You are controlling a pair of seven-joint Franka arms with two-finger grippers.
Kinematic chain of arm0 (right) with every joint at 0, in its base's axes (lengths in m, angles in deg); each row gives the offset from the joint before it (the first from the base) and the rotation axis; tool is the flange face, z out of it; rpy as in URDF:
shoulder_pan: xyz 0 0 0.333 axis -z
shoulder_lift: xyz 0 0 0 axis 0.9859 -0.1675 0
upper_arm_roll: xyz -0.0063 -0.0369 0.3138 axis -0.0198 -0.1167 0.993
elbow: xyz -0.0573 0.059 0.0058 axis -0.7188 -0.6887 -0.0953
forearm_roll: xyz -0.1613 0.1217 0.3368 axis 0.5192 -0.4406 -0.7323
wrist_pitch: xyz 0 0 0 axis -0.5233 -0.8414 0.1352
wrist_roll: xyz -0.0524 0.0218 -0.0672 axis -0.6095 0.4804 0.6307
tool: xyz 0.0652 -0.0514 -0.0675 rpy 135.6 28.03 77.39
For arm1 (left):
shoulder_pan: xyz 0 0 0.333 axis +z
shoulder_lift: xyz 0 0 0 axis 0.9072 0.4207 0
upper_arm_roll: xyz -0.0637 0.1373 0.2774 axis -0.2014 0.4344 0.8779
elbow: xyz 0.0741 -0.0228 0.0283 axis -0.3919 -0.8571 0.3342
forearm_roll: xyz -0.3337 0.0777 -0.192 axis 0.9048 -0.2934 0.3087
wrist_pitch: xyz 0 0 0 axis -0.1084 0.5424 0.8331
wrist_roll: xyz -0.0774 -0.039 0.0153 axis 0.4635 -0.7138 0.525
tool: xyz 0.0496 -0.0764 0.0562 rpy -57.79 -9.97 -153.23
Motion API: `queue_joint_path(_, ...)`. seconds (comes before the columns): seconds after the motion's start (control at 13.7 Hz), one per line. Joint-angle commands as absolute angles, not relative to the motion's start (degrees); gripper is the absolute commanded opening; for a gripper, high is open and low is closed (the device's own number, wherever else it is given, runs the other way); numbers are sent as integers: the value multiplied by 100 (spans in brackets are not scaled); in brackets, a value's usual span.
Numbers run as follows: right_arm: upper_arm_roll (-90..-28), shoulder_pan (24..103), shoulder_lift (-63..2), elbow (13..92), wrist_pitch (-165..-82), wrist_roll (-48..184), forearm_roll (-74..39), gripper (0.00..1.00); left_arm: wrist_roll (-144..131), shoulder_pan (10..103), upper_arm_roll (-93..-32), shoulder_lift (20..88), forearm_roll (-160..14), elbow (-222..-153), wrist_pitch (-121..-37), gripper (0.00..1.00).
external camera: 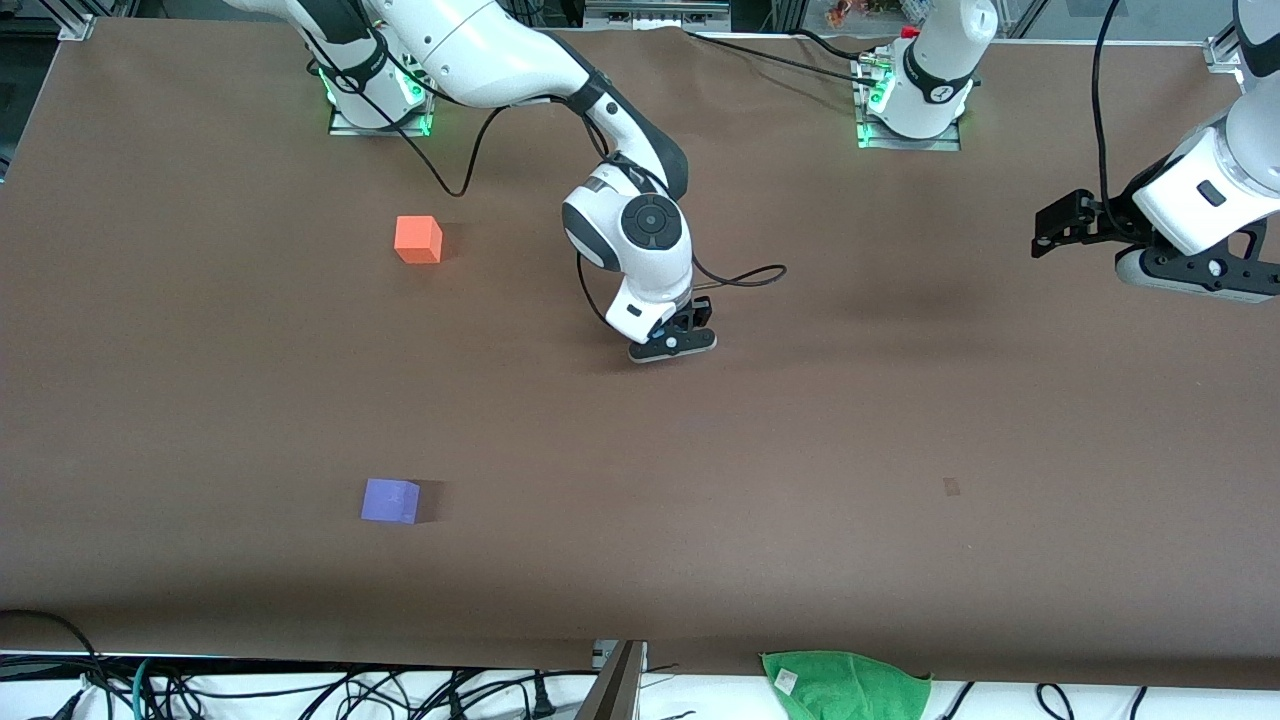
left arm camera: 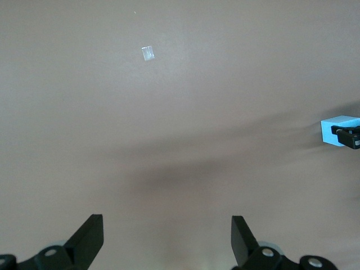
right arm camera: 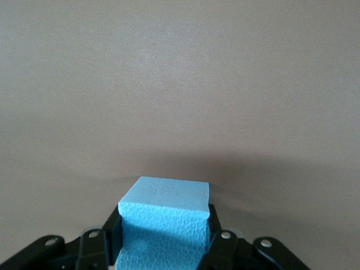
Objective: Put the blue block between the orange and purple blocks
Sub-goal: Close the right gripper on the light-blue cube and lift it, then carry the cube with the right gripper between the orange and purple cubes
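Observation:
My right gripper is to let go of the blue block, now low over the table's middle, on the table, midway (external camera: 414, 359) between the orange block and the purple block.
The blue block (right arm camera: 164, 225) is clamped between my right gripper's (right arm camera: 163, 228) fingers. In the front view that gripper (external camera: 672, 345) is low over the middle of the table and hides the block. The block also shows in the left wrist view (left arm camera: 337, 130). The orange block (external camera: 418, 240) sits toward the right arm's end, near the bases. The purple block (external camera: 390, 500) sits nearer the front camera, in line with the orange one. My left gripper (external camera: 1045, 228) hangs open and empty in the air over the left arm's end of the table; its fingers (left arm camera: 90, 236) stand wide apart.
A black cable (external camera: 740, 275) on the right arm loops in the air beside the gripper. A small tape mark (external camera: 951, 486) lies on the brown table (external camera: 900, 400); it also shows in the left wrist view (left arm camera: 148, 53). A green cloth (external camera: 845, 685) lies at the front edge.

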State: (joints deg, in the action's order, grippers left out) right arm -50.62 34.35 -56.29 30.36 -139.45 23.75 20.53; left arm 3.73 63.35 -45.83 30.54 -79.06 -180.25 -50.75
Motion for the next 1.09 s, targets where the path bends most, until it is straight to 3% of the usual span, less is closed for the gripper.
queue_joint_path(0.0, -5053, 3430, -5453, 3259, -13969, 2181, 2082, 43, 468, 6345, -4584, 2975, -7952, -18016, -4954, 100)
queue_joint_path(0.15, -5088, 3588, -5295, 3242, -13821, 2330, 2073, 43, 459, 6345, -4584, 2966, -7943, -18033, -4954, 100)
queue_joint_path(0.66, -5079, 5440, -4557, 3329, -12248, 4068, 1739, 44, 433, 6319, -4681, 2984, -7934, -18024, -4998, 100)
queue_joint_path(1.02, -5290, 6171, -3732, 5083, -13026, 4721, 1730, 44, 679, 6336, -4698, 2949, -7917, -18024, -4674, 100)
